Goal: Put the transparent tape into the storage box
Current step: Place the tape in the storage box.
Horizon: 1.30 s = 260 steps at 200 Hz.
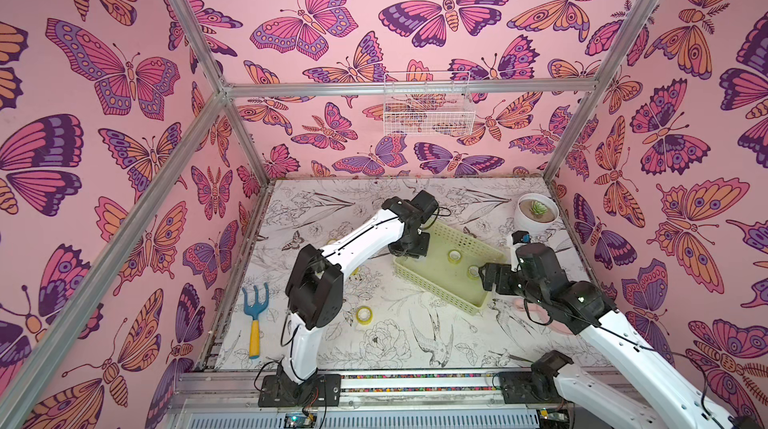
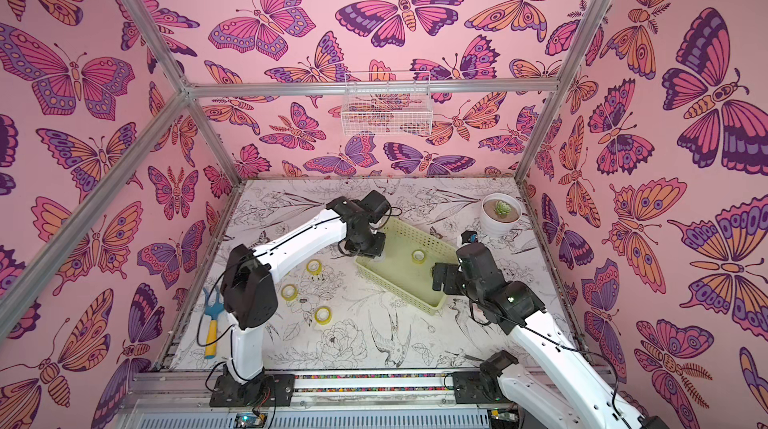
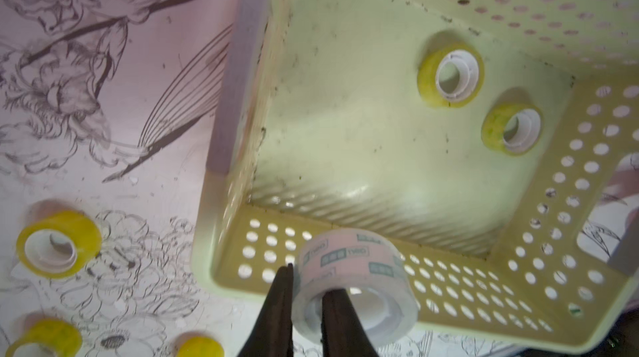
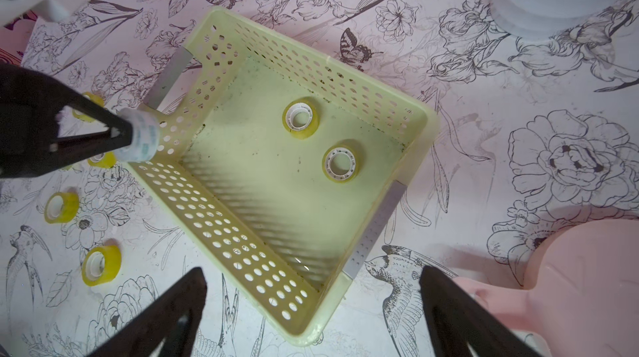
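Observation:
Next, I let go of the clear tape roll with my left gripper on the bottom of the storage box, so that it sits in line with the yellowish rolls (image 1: 436, 247) (image 3: 379, 53).
The storage box (image 1: 440, 294) (image 2: 399, 281) is a pale yellow-green perforated basket at mid-table. Two yellowish transparent tape rolls (image 3: 451, 73) (image 3: 511, 129) lie flat on its floor (image 4: 276, 182). My left gripper (image 3: 309, 282) (image 1: 409, 252) is shut on the wall of a clear tape roll (image 3: 349, 262) (image 4: 141, 135), one finger inside the core and one outside. It holds the roll just above the box's rim at a corner. My right gripper (image 4: 313, 270) (image 1: 488, 277) stands open over the opposite corner with nothing between its fingers.
At least four more yellowish tape rolls (image 2: 314, 267) (image 2: 289, 292) (image 2: 323, 314) lie on the table left of the box. A potted succulent (image 1: 537, 209) stands at the back right. A blue hand fork (image 1: 254, 314) lies front left, a pink object (image 4: 570, 275) beside my right gripper. A white wire basket (image 1: 428, 109) hangs on the back wall.

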Motion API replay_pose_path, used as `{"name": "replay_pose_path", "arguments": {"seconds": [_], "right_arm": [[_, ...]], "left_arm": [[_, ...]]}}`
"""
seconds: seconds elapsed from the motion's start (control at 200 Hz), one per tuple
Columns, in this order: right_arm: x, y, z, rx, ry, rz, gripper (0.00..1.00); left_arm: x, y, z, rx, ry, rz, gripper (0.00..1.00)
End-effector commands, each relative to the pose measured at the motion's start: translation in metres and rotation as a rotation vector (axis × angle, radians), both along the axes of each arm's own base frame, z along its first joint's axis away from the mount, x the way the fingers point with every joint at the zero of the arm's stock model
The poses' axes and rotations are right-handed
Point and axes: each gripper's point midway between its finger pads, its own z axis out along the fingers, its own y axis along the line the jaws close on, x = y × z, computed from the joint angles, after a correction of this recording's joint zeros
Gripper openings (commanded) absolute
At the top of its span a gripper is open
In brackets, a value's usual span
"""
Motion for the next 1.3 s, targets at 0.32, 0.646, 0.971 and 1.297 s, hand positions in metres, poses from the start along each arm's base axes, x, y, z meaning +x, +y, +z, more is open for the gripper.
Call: {"name": "replay_pose_path", "arguments": {"seconds": [0.32,0.646,0.971,1.297], "right_arm": [[0.001,-0.002,0.0,0.007,0.024,-0.039,0.99],[0.002,0.0,0.0,0.003,0.03,-0.036,0.99],[0.005,0.004,-0.002,0.004,0.034,-0.025,0.99],[0.011,0.021,-0.004,0.028,0.051,0.038,0.99]], "left_arm": [[0.047,-0.034,-0.057,0.053,0.012,-0.073,0.03],[0.064,-0.05,-0.092,0.053,0.021,-0.082,0.06],[0.065,-0.063,-0.08,-0.014,0.025,-0.082,0.42],[0.064,-0.055,0.036,-0.109,-0.153,-0.051,0.57]]}}
